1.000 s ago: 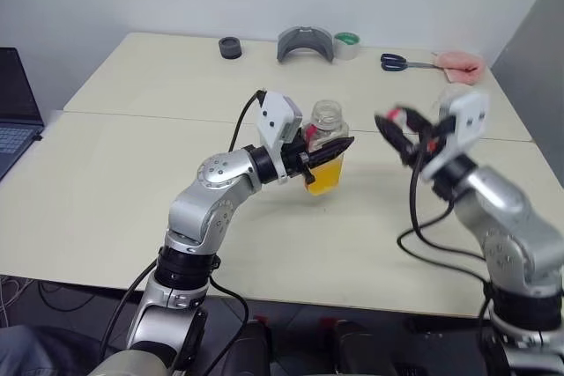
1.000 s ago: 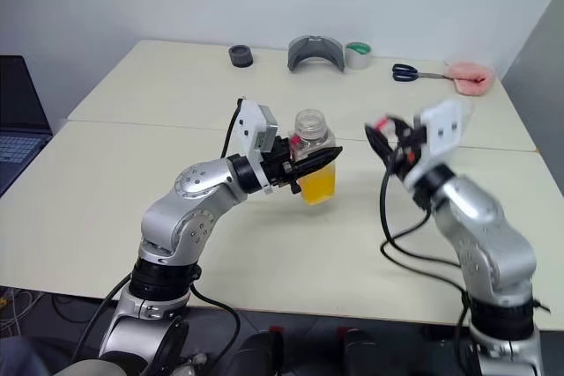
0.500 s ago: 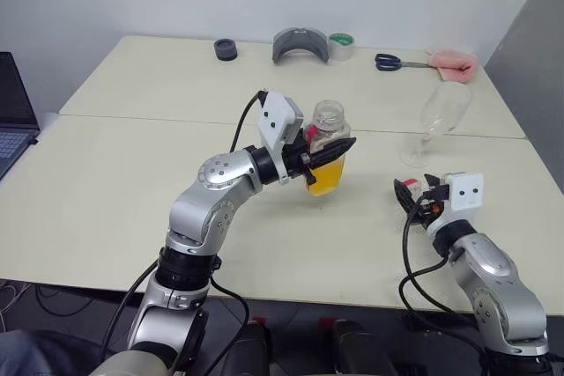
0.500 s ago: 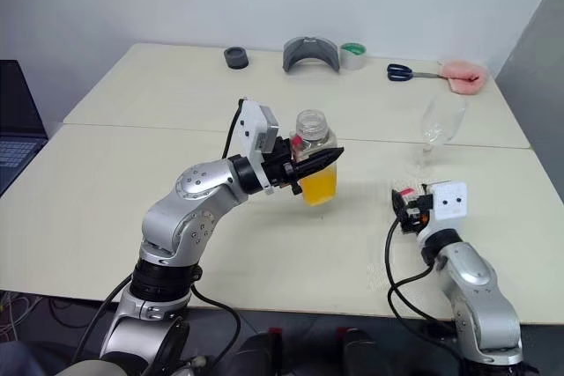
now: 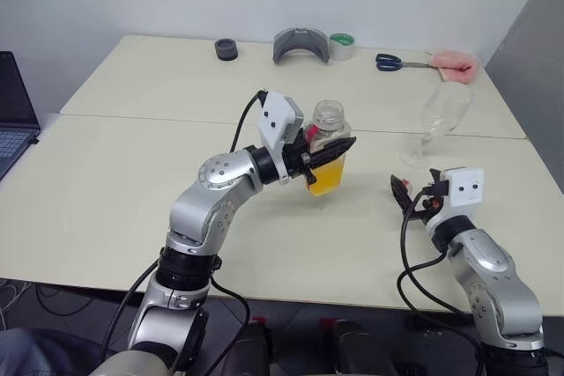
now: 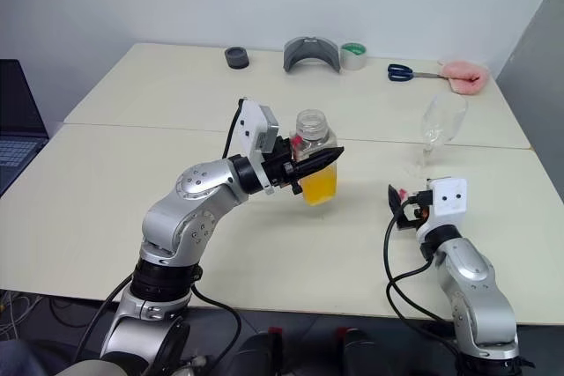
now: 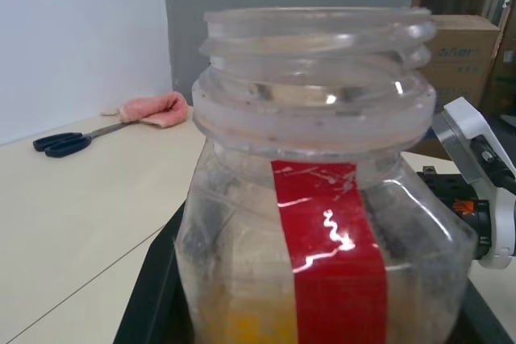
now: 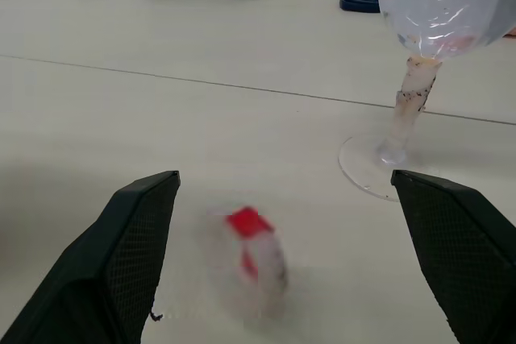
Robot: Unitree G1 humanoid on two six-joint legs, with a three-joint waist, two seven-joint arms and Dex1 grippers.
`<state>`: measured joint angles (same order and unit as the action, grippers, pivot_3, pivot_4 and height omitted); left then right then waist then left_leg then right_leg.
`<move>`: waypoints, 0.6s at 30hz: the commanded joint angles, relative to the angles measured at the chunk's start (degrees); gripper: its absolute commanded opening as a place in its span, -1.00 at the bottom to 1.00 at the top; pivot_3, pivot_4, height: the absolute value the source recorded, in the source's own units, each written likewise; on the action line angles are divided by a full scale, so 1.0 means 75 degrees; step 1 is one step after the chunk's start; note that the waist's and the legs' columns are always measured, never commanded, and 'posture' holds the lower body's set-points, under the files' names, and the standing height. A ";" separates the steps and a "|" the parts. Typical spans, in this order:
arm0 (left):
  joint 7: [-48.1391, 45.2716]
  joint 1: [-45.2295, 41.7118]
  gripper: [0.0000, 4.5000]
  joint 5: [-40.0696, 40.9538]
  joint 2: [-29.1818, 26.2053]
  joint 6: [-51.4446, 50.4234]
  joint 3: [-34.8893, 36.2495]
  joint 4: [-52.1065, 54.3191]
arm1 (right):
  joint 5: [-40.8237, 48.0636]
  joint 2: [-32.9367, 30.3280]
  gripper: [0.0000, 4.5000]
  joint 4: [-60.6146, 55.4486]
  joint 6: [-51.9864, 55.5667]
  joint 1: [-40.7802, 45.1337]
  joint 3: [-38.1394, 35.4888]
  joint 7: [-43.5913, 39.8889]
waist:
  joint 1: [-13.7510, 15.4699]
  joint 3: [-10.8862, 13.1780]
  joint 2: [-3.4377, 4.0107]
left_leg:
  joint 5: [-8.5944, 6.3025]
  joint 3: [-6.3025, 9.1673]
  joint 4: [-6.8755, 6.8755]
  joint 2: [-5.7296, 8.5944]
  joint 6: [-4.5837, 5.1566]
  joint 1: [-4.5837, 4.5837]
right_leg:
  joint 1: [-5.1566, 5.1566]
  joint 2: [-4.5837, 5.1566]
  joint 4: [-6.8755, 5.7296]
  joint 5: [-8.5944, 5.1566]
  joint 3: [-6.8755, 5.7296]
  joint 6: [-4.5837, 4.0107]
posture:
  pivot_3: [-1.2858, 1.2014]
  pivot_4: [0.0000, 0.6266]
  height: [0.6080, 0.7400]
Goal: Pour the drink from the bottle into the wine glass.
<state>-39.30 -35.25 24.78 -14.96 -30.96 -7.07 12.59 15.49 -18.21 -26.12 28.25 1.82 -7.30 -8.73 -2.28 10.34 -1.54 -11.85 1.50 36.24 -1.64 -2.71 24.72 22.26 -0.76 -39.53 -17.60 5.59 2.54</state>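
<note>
Next, my left gripper lets go of the bottle on the table just this side of the seam (image 5: 224,157), facing the black ring.
My left gripper (image 5: 335,149) is shut on the bottle (image 5: 328,143) and holds it upright above the middle of the table. The bottle has no cap on its open mouth (image 7: 316,26) and a red stripe (image 7: 332,255) down its side. The orange drink (image 5: 322,179) fills its lower part. The wine glass (image 5: 438,114) stands empty on the table to the right. Just in front of it, low over the table, my right gripper (image 8: 284,179) is open. A blurred red-and-white cap (image 8: 251,257) is falling loose to the table between its fingers (image 8: 133,247).
Along the far edge lie a black ring (image 5: 226,48), a grey curved piece (image 5: 302,43), a green tape roll (image 5: 343,44), scissors (image 5: 394,62) and a pink cloth (image 5: 454,61). A laptop (image 5: 11,121) sits at the left edge. A seam (image 5: 159,116) crosses the table.
My right arm dropped from beside the bottle to the table in front of the glass. Its gripper opened and let go of the cap. The left arm and bottle stayed still.
</note>
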 commanded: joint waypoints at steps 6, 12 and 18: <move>0.0041 -0.0189 -0.22 0.0046 0.0059 0.0181 0.0082 0.0192 | -0.0062 -0.0083 1.00 -0.0189 -0.0009 0.0295 -0.0170 -0.0141 | 0.0000 0.0000 0.0000 | 0.0000 0.0001 0.0000 0.0000 0.0000 0.0000 | 0.0000 0.0000 0.0000 0.0000 -0.0001 0.0000 | 0.03 -0.52 1.00; 0.0295 -0.0355 -0.22 -0.0185 -0.0167 0.0430 0.0488 -0.0249 | 0.0929 -0.0749 1.00 -0.0775 0.0164 0.0397 -0.0205 -0.1614 | -0.0001 0.0000 0.0001 | 0.0000 0.0001 0.0001 0.0001 0.0000 -0.0001 | -0.0001 0.0000 -0.0002 0.0000 -0.0001 0.0000 | 0.03 -0.52 1.00; 0.1572 -0.0804 -0.22 -0.1362 -0.0540 0.1219 0.0929 -0.1677 | 0.2905 -0.2045 1.00 -0.1412 0.1070 0.1093 -0.0702 -0.3135 | -0.0004 0.0000 0.0000 | -0.0001 0.0013 0.0007 0.0000 0.0001 -0.0001 | -0.0009 -0.0002 -0.0002 0.0000 -0.0010 0.0000 | 0.03 -0.52 1.00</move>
<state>-31.04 -39.19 17.48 -18.55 -25.05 -2.13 1.84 33.21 -32.16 -33.89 34.97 8.17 -10.41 -29.79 -2.31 10.35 -1.54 -11.85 1.59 36.32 -1.63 -2.70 24.72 22.19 -0.77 -39.54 -17.60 5.53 2.54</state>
